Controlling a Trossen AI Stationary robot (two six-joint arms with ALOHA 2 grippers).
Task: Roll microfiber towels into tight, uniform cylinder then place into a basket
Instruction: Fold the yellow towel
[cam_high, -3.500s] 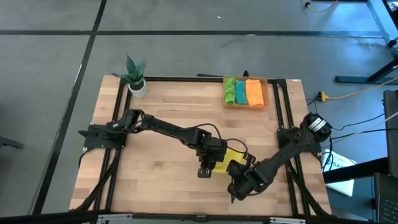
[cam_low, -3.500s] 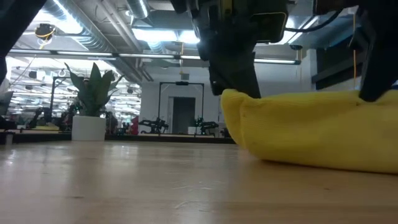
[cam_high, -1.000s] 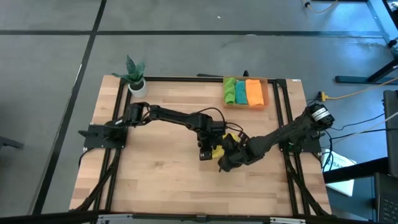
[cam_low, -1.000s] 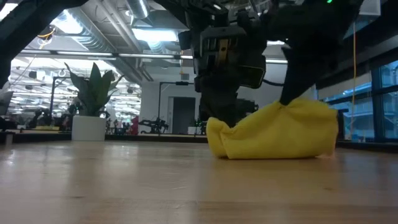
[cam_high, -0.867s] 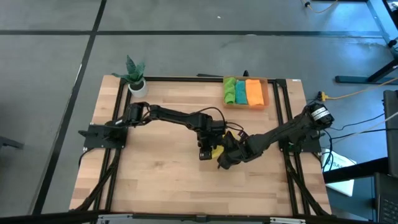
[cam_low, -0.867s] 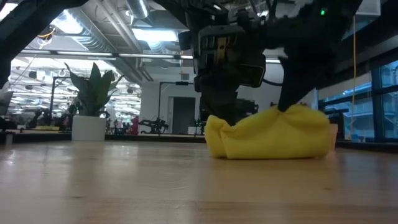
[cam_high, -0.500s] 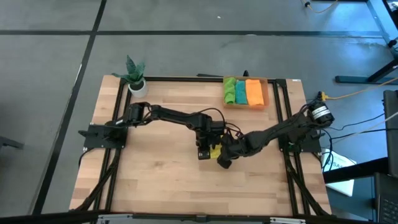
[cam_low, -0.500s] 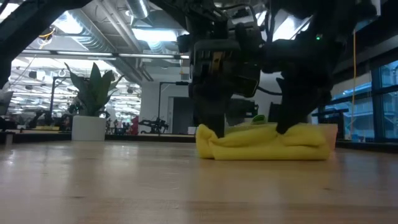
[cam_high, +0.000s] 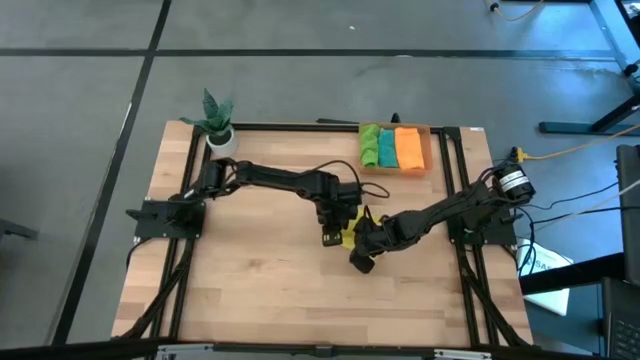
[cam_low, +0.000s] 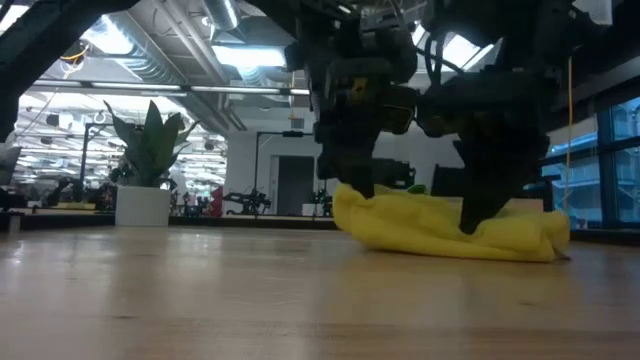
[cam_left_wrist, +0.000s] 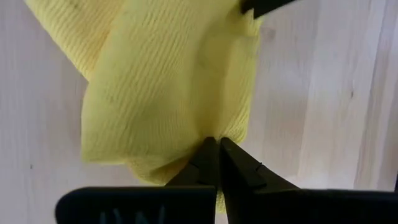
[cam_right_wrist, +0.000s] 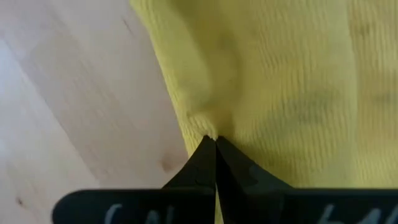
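My right gripper is going to release the yellow towel on the table's middle (cam_high: 356, 243), between my two grippers and in front of the basket.
The yellow towel (cam_low: 450, 232) lies bunched in a low, loose roll on the table's middle, also seen in the high view (cam_high: 349, 236). My left gripper (cam_high: 334, 232) stands over its left end, shut on it (cam_left_wrist: 216, 144). My right gripper (cam_high: 358, 246) comes from the right and is shut on the towel nearer its right part (cam_right_wrist: 214, 142). The bright green, teal and orange towels lie rolled side by side in the orange basket (cam_high: 395, 171) at the table's far edge. My left gripper pinches a bunched fold at the towel's left end (cam_left_wrist: 200, 130) between its two shut fingers, from above, pointing down. That end (cam_low: 345, 205) is raised a little and the rest lies on the table. My right gripper pinches a wrinkle of the towel (cam_right_wrist: 208, 127) near its edge between its shut fingers, from above, pointing down. In the low view its fingers (cam_low: 472, 215) stand on the towel right of its middle, which rests on the table.
A small potted plant (cam_high: 218, 125) stands at the table's far left corner. Black frame rails (cam_high: 452, 170) run along the table's left, right and far sides. Bare wood lies left of and in front of the towel.
My left gripper, shut on the yellow towel, has gone a little toward the table's far edge, and my right gripper, shut on it too, has gone down toward the table. The towel, a second ago bunched in a high hump drawn up at its right end, now lies lower and longer, with its left end raised.
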